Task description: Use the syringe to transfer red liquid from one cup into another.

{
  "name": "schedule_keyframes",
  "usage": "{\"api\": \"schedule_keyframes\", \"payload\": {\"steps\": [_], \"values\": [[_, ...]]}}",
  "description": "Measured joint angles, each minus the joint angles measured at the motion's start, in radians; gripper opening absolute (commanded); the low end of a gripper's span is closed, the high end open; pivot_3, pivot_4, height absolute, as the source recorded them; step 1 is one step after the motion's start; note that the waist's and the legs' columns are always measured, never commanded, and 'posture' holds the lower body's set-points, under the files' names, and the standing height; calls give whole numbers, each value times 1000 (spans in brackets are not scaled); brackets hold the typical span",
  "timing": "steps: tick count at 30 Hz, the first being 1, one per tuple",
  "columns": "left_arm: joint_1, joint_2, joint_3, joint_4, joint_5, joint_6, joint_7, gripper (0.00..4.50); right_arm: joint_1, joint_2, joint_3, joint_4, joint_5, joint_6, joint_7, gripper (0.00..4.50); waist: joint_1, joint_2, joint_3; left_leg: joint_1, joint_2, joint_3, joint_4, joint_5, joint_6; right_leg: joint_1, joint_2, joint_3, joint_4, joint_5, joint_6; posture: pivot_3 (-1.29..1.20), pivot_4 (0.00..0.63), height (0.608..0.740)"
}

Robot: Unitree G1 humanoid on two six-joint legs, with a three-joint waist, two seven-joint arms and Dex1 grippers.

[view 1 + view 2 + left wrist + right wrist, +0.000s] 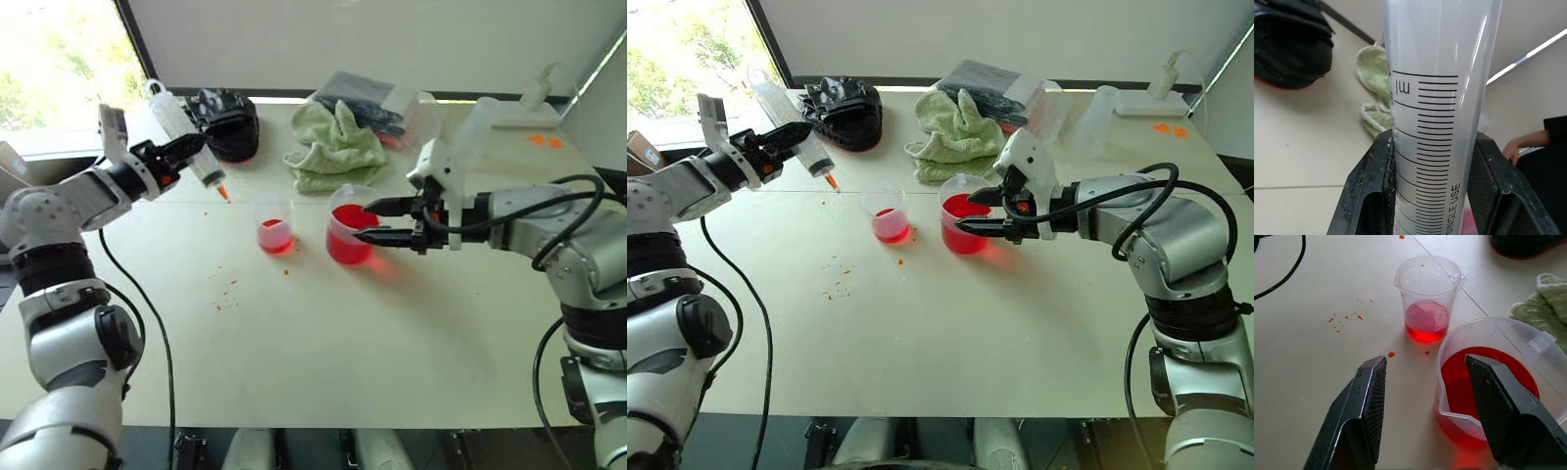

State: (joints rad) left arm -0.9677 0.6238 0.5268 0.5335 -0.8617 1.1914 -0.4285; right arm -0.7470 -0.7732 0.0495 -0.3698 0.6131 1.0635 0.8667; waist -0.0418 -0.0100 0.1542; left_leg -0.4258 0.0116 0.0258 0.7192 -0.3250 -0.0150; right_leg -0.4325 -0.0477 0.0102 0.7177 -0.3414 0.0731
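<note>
My left gripper is going to lay the syringe down on the table (241,229), close beside the small cup and near the red droplets. The syringe now hangs tilted above the table.
My left gripper (188,149) is shut on the barrel of the large clear syringe (184,132), which hangs tilted above the table. Its orange-red tip (222,192) points down, a little left of the small cup (276,227). In the left wrist view the black fingers (1369,196) clamp the graduated barrel (1442,98), which looks clear. The small cup holds a shallow layer of red liquid (1425,328). Beside it on the right stands the wider spouted beaker (345,204), with deeper red liquid (1459,377). My right gripper (377,221) is open at the beaker's right side, one finger over it.
A green towel (335,145) and a black bag (227,122) lie at the back, with clear containers (421,113) further right. Red droplets (227,289) spot the table left of the cups. A cable (147,304) trails over the table's left side. A person's arm (1520,147) shows beyond the table.
</note>
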Motion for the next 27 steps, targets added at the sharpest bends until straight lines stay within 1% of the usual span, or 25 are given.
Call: {"api": "schedule_keyframes", "payload": {"steps": [4, 6, 12, 16, 18, 27], "values": [[3, 41, -36, 21, 24, 60, -14, 1391, 14, 1, -2, -14, 4, 1, -20, 2634, 3, 0, 0, 0, 0, 0, 0, 0, 0, 0, 0, 0, 0, 0, 0, 0, 150, 711], [3, 46, -65, 48, 51, 77, -13, 1391, 24, 1, -2, -20, 6, 1, -31, 2634, 4, 0, 0, 0, 0, 0, 0, 0, 0, 0, 0, 0, 0, 0, 0, 0, 150, 711], [12, 30, -181, 102, 136, 152, -6, 1391, 42, -1, -16, -37, 17, 2, -65, 2634, 4, 0, 0, 0, 0, 0, 0, 0, 0, 0, 0, 0, 0, 0, 0, 0, 150, 711], [19, -2, -246, 118, 184, 176, -22, 1391, 51, -34, -22, -81, 29, 17, -70, 2634, 6, 0, 0, 0, -1, 0, 0, 0, 0, 0, 0, 0, 0, 0, 0, 0, 150, 711], [20, -12, -273, 133, 208, 175, -29, 1391, 62, -51, -23, -108, 39, 22, -66, 2634, 6, 0, 0, 0, -1, 0, 0, 0, 0, 0, 0, 0, 0, 0, 0, 0, 150, 711], [0, -22, -309, 180, 267, 128, -74, 1391, 93, -117, -44, -190, 109, 59, -47, 2634, 11, 0, 0, 2, -1, 0, 1, 0, 0, 1, 0, 1, 0, 0, 0, 0, 150, 711]]}}
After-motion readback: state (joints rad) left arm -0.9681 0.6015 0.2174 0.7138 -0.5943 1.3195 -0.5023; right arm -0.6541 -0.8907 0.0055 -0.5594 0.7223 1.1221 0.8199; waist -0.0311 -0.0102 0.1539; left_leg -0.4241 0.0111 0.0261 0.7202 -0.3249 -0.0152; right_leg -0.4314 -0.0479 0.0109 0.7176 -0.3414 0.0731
